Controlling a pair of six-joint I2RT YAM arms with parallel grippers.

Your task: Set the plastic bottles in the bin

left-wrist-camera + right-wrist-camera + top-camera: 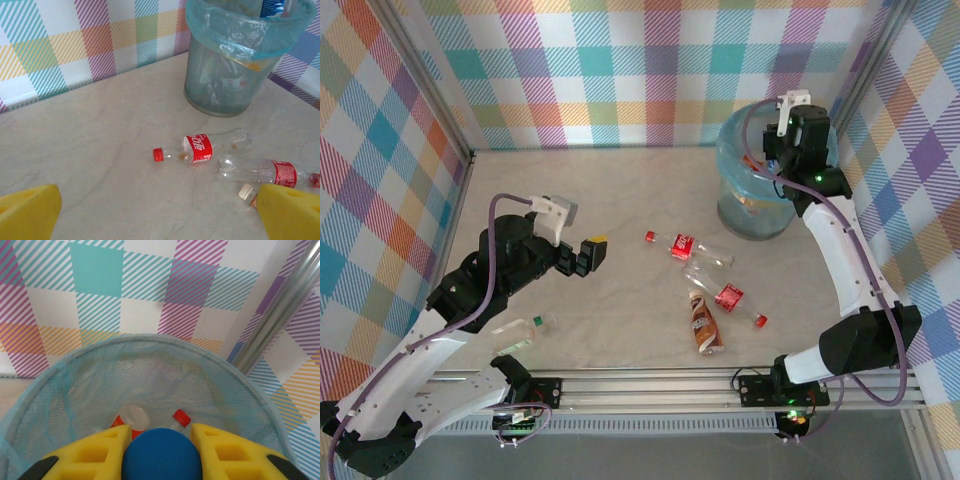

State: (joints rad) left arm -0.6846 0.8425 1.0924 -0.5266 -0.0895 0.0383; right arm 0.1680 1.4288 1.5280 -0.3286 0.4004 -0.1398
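I will release the blue-topped bottle with my right gripper inside the bin (764, 168) (148, 451), so that it ends up beside the red-capped bottle. The blue-topped bottle is now held over the bin.
My right gripper (775, 158) hangs over the bin (752, 195), shut on a blue-topped bottle (161, 452) between its yellow fingers (95, 455). The bottle's blue label (272, 7) pokes above the bin's light-blue liner (240, 30). Inside the bin (150, 365) lie a red-capped bottle (181, 418) and a clear one (135, 415). On the table lie two clear red-labelled bottles (682, 245) (728, 297), a brown bottle (704, 325) and a clear green-capped bottle (523, 333). My left gripper (592, 252) is open above the table, left of the red-labelled bottles (200, 148) (270, 172), with nothing in it (160, 215).
Checked walls close in the table at the back and both sides. A metal post (280, 315) stands in the corner behind the bin. The green-capped bottle lies close under my left arm (490, 270). An aluminium rail (650, 385) runs along the near edge.
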